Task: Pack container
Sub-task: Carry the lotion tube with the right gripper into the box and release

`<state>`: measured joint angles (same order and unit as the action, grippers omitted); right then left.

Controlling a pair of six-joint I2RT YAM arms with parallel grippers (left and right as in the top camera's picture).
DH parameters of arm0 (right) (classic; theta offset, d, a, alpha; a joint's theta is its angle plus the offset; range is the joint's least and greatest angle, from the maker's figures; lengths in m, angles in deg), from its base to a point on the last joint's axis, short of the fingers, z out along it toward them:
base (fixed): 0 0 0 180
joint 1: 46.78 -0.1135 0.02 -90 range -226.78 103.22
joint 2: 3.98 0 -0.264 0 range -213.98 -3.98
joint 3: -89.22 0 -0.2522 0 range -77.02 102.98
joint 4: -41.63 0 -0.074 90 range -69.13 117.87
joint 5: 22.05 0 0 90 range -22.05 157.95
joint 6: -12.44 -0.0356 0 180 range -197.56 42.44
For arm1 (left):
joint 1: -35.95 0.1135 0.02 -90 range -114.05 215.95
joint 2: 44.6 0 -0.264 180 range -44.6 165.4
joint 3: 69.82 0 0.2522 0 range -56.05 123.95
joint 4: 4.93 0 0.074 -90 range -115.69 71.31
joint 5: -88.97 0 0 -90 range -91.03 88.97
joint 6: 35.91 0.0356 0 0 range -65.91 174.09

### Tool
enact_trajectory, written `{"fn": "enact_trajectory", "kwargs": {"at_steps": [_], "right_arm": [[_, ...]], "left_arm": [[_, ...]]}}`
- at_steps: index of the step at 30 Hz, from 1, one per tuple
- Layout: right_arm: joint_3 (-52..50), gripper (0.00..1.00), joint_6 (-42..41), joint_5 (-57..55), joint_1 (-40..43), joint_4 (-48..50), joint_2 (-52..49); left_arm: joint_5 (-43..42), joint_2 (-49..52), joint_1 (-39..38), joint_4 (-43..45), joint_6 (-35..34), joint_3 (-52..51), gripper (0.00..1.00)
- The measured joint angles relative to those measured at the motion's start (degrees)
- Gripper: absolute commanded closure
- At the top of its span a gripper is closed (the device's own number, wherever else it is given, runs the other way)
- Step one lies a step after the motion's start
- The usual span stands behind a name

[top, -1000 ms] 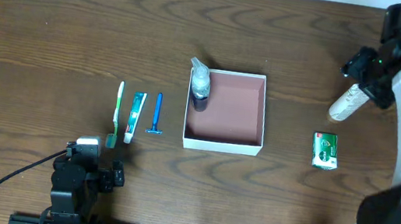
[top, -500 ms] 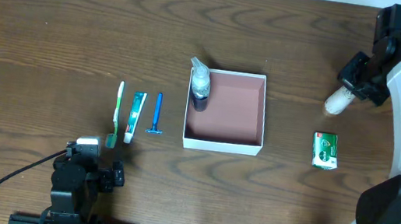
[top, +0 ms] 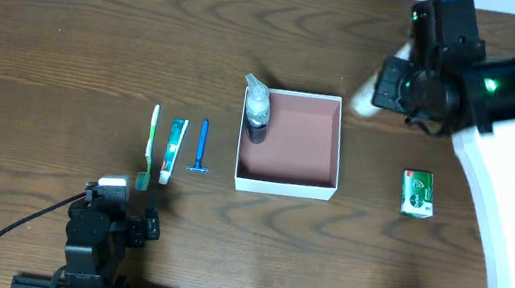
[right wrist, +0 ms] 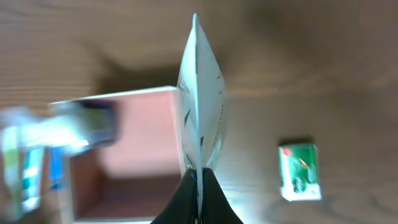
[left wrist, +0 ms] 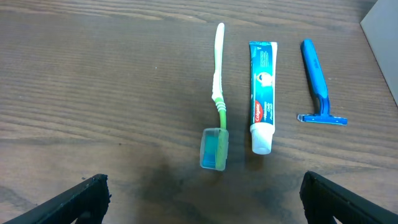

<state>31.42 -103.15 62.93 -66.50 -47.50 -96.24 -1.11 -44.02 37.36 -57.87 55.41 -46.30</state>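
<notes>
Next, my right gripper lets go of the flat white tube so it stands on the container's pinkish bottom beside the clear bottle [top: 298, 139] [right wrist: 143, 138]. The tube now hovers beside the container's far corner.
The container [top: 286, 182] is a shallow square white box with a pinkish inside, at the table's middle. A clear bottle with a dark lower half [top: 256, 110] stands in its far left corner. My right gripper [top: 394, 84] hovers just right of the box's far right corner, shut on a flat white tube [top: 362, 94]. The right wrist view shows the tube [right wrist: 199, 106] edge-on, pinched between the fingers [right wrist: 186, 199], with the container [right wrist: 143, 118] below on the left. My left gripper [left wrist: 202, 208] stands open near the table's front edge, short of the toothbrush [left wrist: 217, 93].
A toothbrush [top: 150, 141], toothpaste [top: 173, 150] and blue razor [top: 202, 146] lie in a row left of the box. A small green box [top: 418, 193] lies to its right. The left arm [top: 96, 232] sits at the front edge.
My right gripper has shut on the white tube at the far right, lifted it off the table and swung it left towards the container. The left arm has not moved.
</notes>
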Motion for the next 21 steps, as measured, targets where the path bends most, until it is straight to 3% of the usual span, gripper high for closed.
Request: {"fn": "enact_trajectory", "kwargs": {"at_steps": [5, 10, 21], "right_arm": [[5.9, 0.99, 0.5, 0.2, -5.6, -3.1, 3.5], [5.4, 0.99, 0.4, 0.6, -8.8, -5.8, 3.0], [-2.8, 0.99, 0.4, 1.4, -12.4, 2.6, -9.7]], "left_arm": [[0.0, 0.0, 0.0, 0.0, 0.0, 0.0, 0.02], [0.0, 0.0, 0.0, 0.0, 0.0, 0.0, 0.02], [0.0, 0.0, 0.0, 0.0, 0.0, 0.0, 0.02]]}}
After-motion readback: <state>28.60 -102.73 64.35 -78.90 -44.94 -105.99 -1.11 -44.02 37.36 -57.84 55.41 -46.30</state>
